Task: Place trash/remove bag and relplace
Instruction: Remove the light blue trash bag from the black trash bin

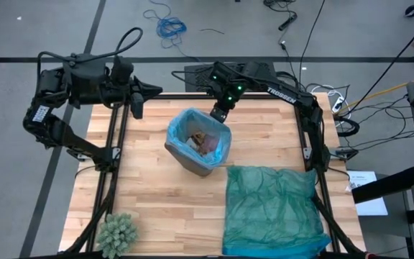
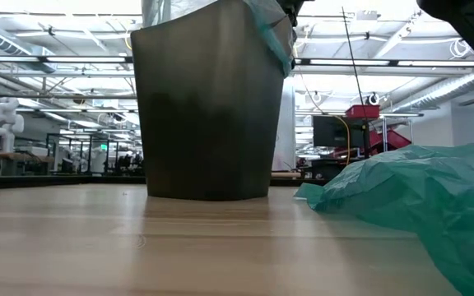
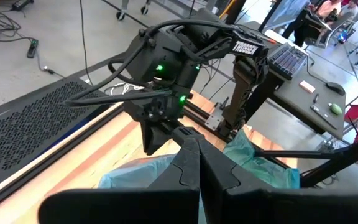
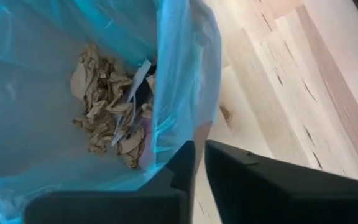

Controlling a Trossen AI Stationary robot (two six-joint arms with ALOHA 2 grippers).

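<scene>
The folded edge of the bag hangs over the side of the bin, so the robot's right gripper needs to lift that edge off the bin, then grasp the bag's far edge (image 1: 194, 111).
A dark grey bin (image 1: 189, 160) stands at the table's middle, lined with the light blue bag (image 1: 180, 129). The trash (image 4: 110, 112), brown paper wads and white scraps, lies at the bottom of the bag. My right gripper (image 1: 220, 114) is at the bin's far right corner, shut on the bag's rim. My left gripper (image 1: 136, 108) hangs shut and holding nothing above the table's far left edge; the left wrist view looks past it (image 3: 197, 146) at the right arm. My right gripper (image 4: 199, 146) pinches the bag's rim (image 4: 188, 124) between its two fingers at the bin's far right corner. The fingers slant down from above and from the far side. The bag still sits in the bin, its edge folded over the bin's rim.
A darker teal plastic bag (image 1: 272, 208) lies crumpled over the table's near right part, close to the bin's right side (image 2: 418, 189). A green spiky ball (image 1: 117, 232) rests at the near left corner. Bare wood lies to the bin's left and in front of it.
</scene>
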